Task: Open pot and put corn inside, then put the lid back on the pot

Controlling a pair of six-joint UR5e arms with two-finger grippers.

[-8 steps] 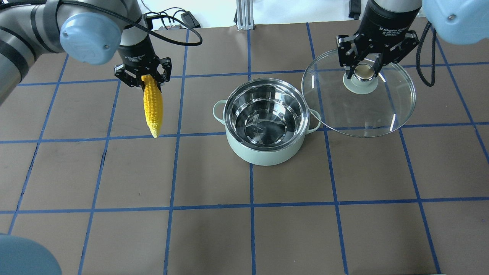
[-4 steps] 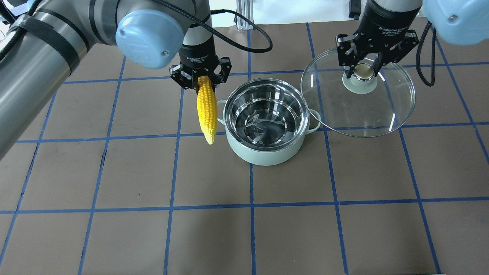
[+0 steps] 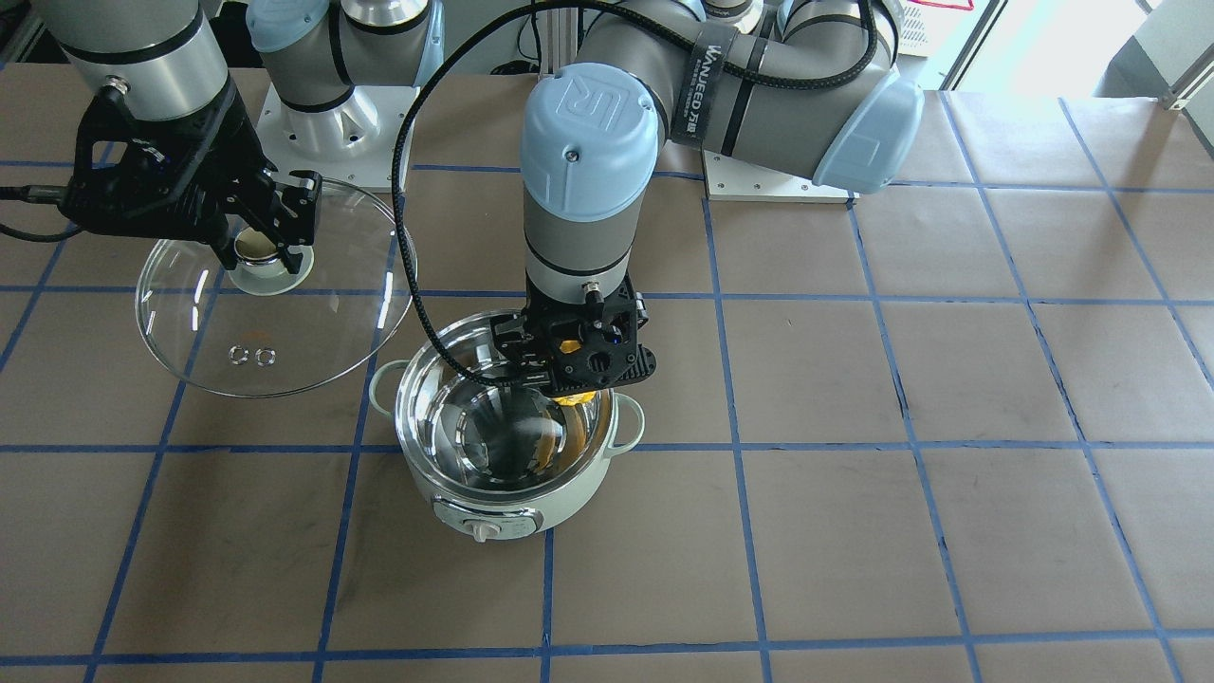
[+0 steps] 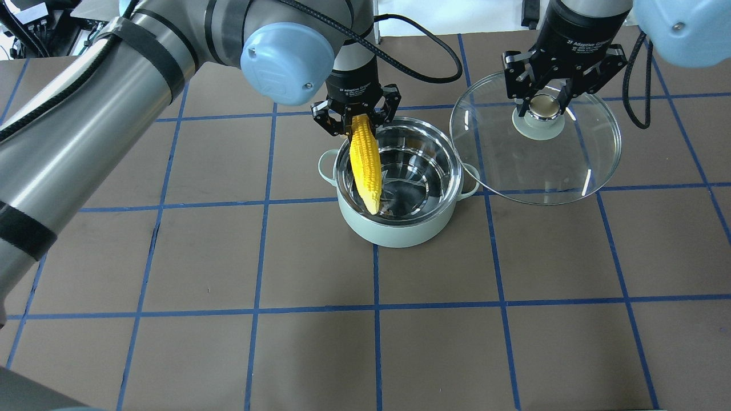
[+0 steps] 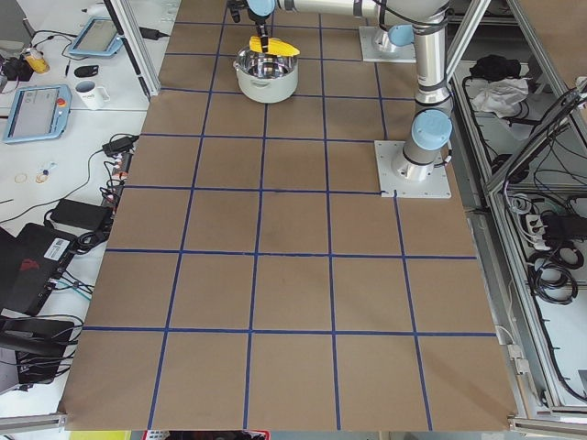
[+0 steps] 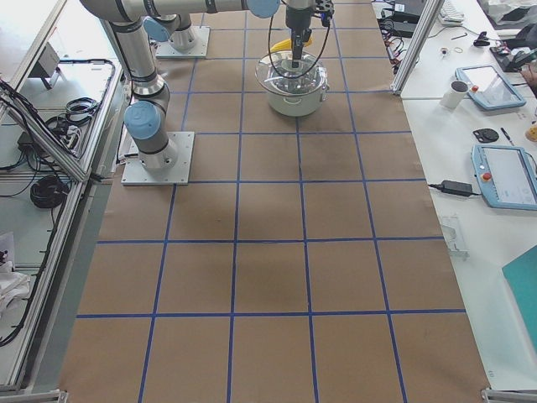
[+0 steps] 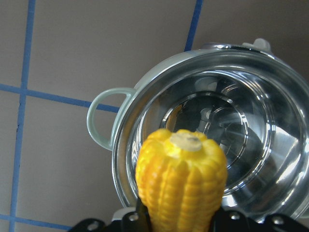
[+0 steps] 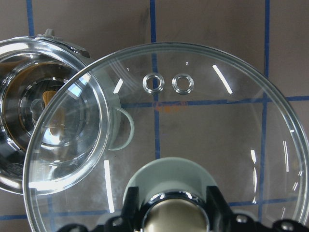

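Note:
My left gripper is going to release the yellow corn on the pot's steel bottom (image 3: 490,423) (image 7: 219,137), with one end of the corn pointing toward the pot's front dial.
The mint-green pot (image 4: 398,231) stands open at the table's middle, its steel inside bare (image 3: 493,446). My left gripper (image 4: 355,117) is shut on the thick end of the yellow corn (image 4: 365,165), which is held about level, tip toward the robot's side, over the pot's left inner side. In the left wrist view the corn (image 7: 182,179)'s pale end shows over the pot's steel inside (image 7: 145,106). My right gripper (image 4: 543,105) is shut on the knob of the glass lid (image 4: 582,165), held in the air to the right of the pot. The lid also shows in the right wrist view (image 8: 203,125) and the front view (image 3: 285,341).
Brown table with a blue tape grid (image 4: 377,308). The arm bases (image 3: 332,123) stand at the table's robot side. Cables hang from both wrists. Monitors and tablets lie off the table in the side views.
My left arm has carried the corn rightward, from beside the pot's left handle to over the pot's opening. My right gripper and the lid have stayed still.

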